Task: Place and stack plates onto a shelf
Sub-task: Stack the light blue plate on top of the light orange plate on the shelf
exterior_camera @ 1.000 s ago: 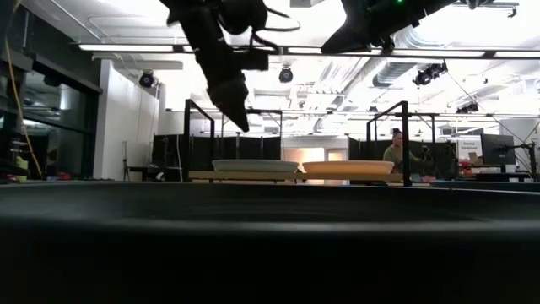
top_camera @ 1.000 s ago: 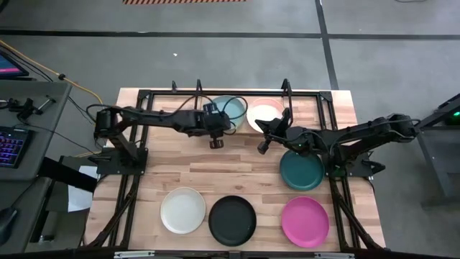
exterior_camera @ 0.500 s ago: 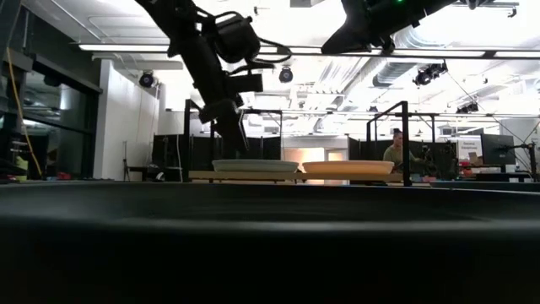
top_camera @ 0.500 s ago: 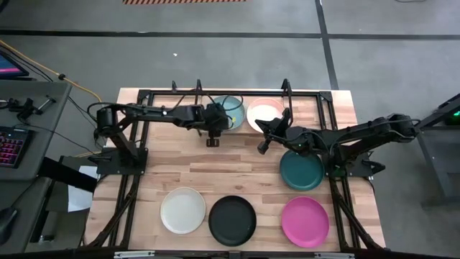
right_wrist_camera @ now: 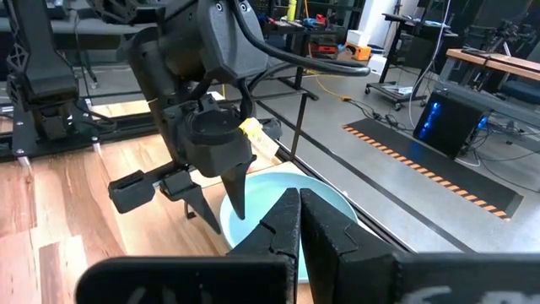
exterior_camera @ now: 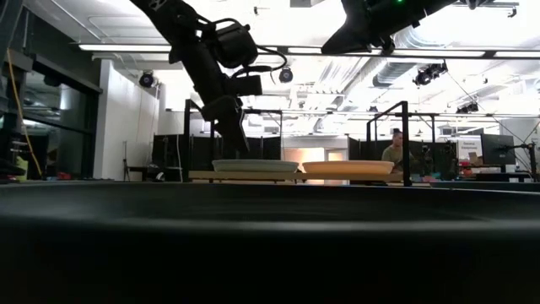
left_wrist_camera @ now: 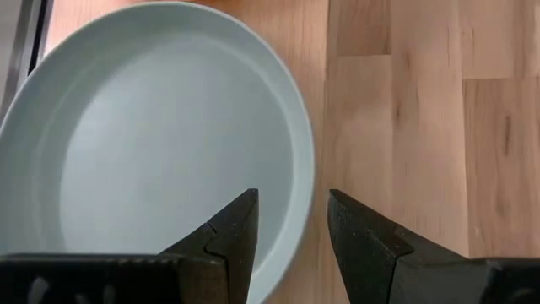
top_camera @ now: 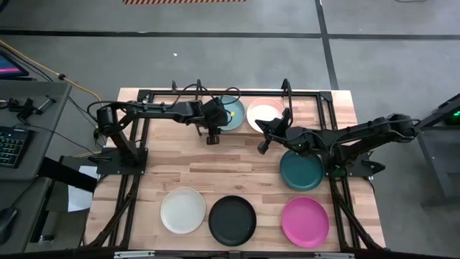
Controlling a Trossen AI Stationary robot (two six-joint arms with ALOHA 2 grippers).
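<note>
The light teal plate sits beside the pale pink plate; my left gripper lifts it next by its near rim [left_wrist_camera: 304, 211] onto the pale pink plate.
The light teal plate [top_camera: 231, 111] and the pale pink plate [top_camera: 264, 113] lie flat, side by side, on the shelf board [exterior_camera: 291, 176] at the table's far edge. My left gripper [top_camera: 212, 138] is open and points down at the teal plate's near rim [left_wrist_camera: 295, 181]. One finger stands over the plate's hollow and the other outside it. My right gripper [top_camera: 262, 146] is shut and hovers in front of the pink plate, above the table. The dark teal plate [top_camera: 302, 170], white plate [top_camera: 182, 210], black plate [top_camera: 232, 219] and magenta plate [top_camera: 305, 221] lie on the tabletop.
Thin black wire uprights [exterior_camera: 187, 139] [exterior_camera: 406, 139] stand at the shelf's ends. A black tube frame [top_camera: 129, 187] edges the tabletop. Bare wood lies between the shelf and the near row of plates. A person [exterior_camera: 395, 156] is in the room beyond the table.
My left gripper has come down toward the light teal plate's near rim and shifted slightly toward the far edge. It now stands astride the rim. The plates have stayed where they were.
</note>
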